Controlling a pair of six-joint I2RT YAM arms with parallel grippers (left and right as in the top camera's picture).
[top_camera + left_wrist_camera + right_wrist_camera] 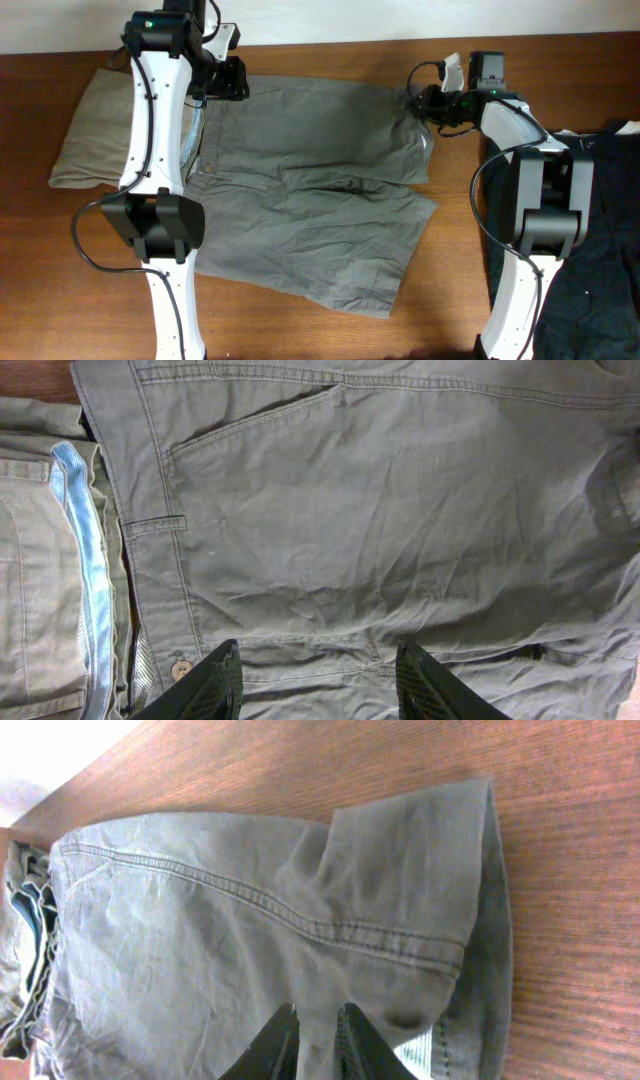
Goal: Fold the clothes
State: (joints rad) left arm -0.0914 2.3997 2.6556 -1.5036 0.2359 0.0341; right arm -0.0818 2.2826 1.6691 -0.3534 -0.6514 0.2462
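Note:
The robot's right gripper is pinching rumpled cloth short of the grey shorts' leg hem, so it should open, grab the hem's very edge point(447, 988) and pull the leg smooth.
The grey shorts point(310, 210) lie spread flat across the middle of the wooden table, waistband to the left. My left gripper point(228, 78) hovers over the far waistband corner. In the left wrist view its jaws point(318, 660) are open and empty above the cloth point(380, 530), near a button and a belt loop. My right gripper point(422, 102) is at the far right leg hem. In the right wrist view its jaws point(315, 1020) are nearly closed, pinching the grey cloth point(200, 920), and the hem is folded over beside them.
Khaki-beige shorts point(90, 130) lie folded at the far left, partly under the grey waistband; their light-blue lining point(85, 560) shows in the left wrist view. A black garment point(610, 220) lies at the right edge. Bare wood point(560, 920) lies past the hem.

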